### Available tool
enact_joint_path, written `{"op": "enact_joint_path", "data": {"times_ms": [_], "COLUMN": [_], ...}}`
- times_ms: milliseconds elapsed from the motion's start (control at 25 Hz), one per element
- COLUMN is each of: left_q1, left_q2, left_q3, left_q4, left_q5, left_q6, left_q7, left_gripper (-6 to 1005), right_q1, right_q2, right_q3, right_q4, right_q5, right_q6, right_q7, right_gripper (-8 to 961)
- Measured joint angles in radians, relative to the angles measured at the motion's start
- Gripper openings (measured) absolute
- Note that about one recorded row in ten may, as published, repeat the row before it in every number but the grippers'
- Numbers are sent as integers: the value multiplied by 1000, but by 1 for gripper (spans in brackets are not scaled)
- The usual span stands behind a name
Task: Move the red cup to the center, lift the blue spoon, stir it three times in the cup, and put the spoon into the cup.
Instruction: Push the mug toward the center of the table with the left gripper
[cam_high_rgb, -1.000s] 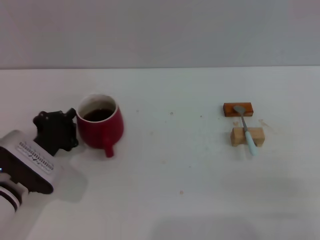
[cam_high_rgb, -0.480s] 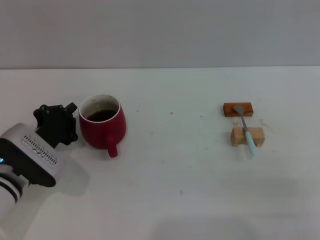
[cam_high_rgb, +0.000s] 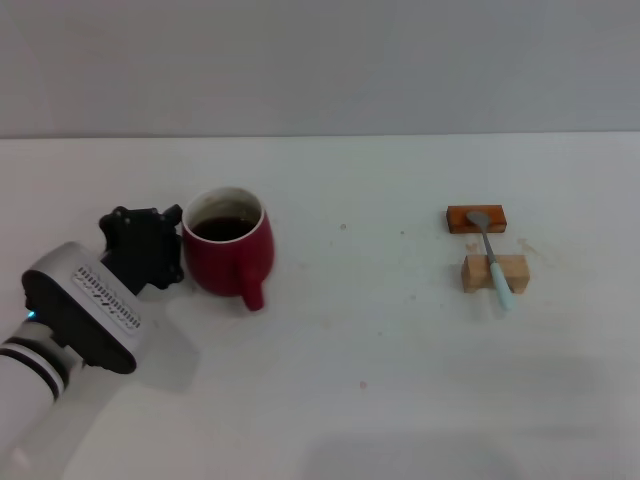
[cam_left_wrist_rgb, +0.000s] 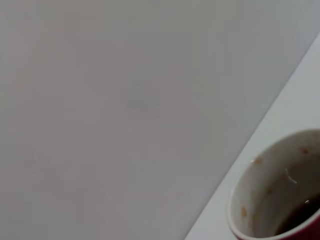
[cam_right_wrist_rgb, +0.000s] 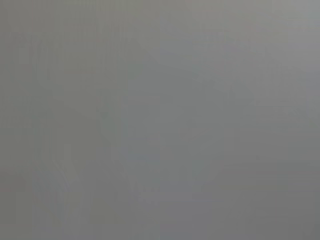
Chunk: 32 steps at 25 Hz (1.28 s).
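Note:
The left gripper will release the red cup on the bare table (cam_high_rgb: 291, 293) just past the cup's handle, toward the wooden blocks.
The red cup (cam_high_rgb: 228, 258) stands left of the table's middle, dark liquid inside and its handle pointing toward me. My left gripper (cam_high_rgb: 160, 247) is pressed against the cup's left side at table height. The left wrist view shows mostly a plain surface, with the cup's (cam_left_wrist_rgb: 272, 192) white, stained inner wall and rim in one corner. Far to the right lies the blue spoon (cam_high_rgb: 490, 255), its metal bowl on an orange-brown block (cam_high_rgb: 476, 218) and its pale handle across a tan block (cam_high_rgb: 494, 272). My right gripper is out of view.
The white table (cam_high_rgb: 400, 350) runs back to a grey wall. The two small wooden blocks under the spoon are the only other objects. The right wrist view shows plain grey.
My left gripper and the red cup have slid together to the right, toward the table's middle. The spoon and blocks have stayed put.

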Motion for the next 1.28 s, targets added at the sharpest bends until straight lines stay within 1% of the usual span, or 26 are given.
{"op": "enact_joint_path", "data": {"times_ms": [40,120,280,320,480,520,880,1040,1280], "left_q1": [0,4,4,15,21,20,7,14,12], "left_q2": [0,-4,-4,-6,-9,-10,-10,-4,-8], "left_q3": [0,42,42,63,76,84,95,85,95], "left_q4": [0,-33,-33,-77,-111,-126,-132,-118,-110], "left_q5": [0,0,0,-1,-1,-1,-6,-9,-7], "left_q6": [0,-7,-7,-11,-11,-11,-11,-11,-16], "left_q7": [0,-5,-5,-6,-15,-50,-84,-77,-75], "left_gripper": [64,66,70,70,74,75,83,86,91], "right_q1": [1,2,3,4,4,4,3,7,11], "right_q2": [0,-1,-1,-1,0,0,-3,-3,-3], "right_q3": [-3,-7,-10,-12,-13,-13,-22,-22,-23], "right_q4": [0,0,1,2,4,5,16,17,17], "right_q5": [0,0,0,0,0,0,0,0,0], "right_q6": [0,-1,-1,-1,-1,-1,-3,-13,-13], "right_q7": [0,0,0,0,0,0,0,0,0], "right_gripper": [733,734,735,735,736,736,738,739,741]}}
